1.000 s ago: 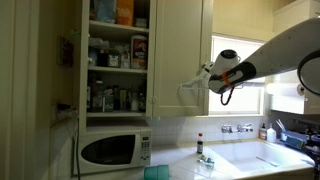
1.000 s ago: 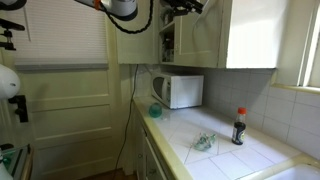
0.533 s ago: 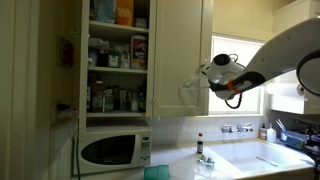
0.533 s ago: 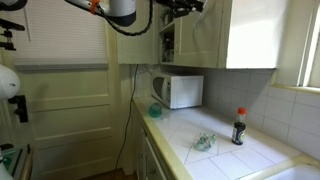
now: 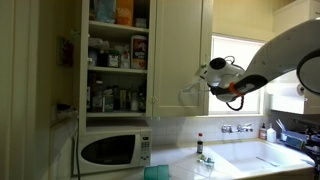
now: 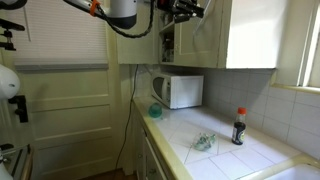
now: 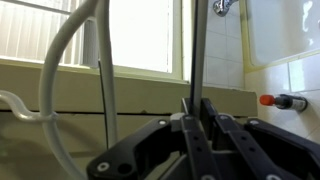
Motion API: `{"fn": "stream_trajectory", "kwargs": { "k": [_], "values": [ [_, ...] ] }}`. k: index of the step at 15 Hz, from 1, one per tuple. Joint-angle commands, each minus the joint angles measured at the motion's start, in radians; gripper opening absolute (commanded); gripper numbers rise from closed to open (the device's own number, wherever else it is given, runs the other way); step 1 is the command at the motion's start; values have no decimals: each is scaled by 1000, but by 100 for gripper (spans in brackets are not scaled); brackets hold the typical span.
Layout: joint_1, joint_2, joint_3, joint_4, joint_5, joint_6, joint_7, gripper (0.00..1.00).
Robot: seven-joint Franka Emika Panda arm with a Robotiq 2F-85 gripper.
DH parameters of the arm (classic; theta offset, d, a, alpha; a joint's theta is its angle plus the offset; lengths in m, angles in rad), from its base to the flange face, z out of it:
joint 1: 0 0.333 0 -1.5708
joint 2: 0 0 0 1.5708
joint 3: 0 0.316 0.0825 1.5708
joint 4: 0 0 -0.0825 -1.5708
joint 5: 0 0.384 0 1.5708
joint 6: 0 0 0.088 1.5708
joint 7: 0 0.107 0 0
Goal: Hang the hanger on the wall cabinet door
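Note:
Next, my gripper lets go of the hanger on the lower part of the wall cabinet door [image 5: 191, 92], close to the door's edge on the window side.
The pale whitish hanger [image 5: 188, 90] hangs from my gripper [image 5: 207, 76] in front of the cream-white wall cabinet door [image 5: 180, 40], which stands shut beside the shelves. In the wrist view my gripper's fingers [image 7: 197, 108] are shut on a thin straight bar of the hanger [image 7: 198, 50]; its curved pale arm [image 7: 58, 70] bends away at the left. In the exterior views the gripper [image 6: 185, 9] is high up by the cabinet door [image 6: 200, 35]; the hanger shows there as a thin pale shape in front of the door.
Open cabinet shelves [image 5: 117, 60] hold bottles and jars. A microwave [image 5: 112, 149] stands below on the tiled counter [image 6: 215, 150]. A dark bottle with a red cap [image 6: 238, 127] and a sink [image 5: 265, 155] are on the counter. A window [image 5: 240, 60] is behind the arm.
The gripper has shifted slightly left and down toward the door, with the wrist turning; the hanger stays held.

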Motion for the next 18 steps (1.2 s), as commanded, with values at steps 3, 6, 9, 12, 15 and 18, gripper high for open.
{"fn": "stream_trajectory", "kwargs": {
  "k": [3,6,9,12,15,18],
  "values": [
    [-38,43,68,45,-12,-83,-59,3],
    [-69,19,92,51,-23,-105,-57,3],
    [-106,3,125,52,-30,-140,-65,3],
    [-151,-28,155,54,-41,-161,-58,3],
    [-186,-45,185,52,-35,-182,-68,39],
    [-208,-53,208,49,-22,-209,-72,62]
  ]
}}
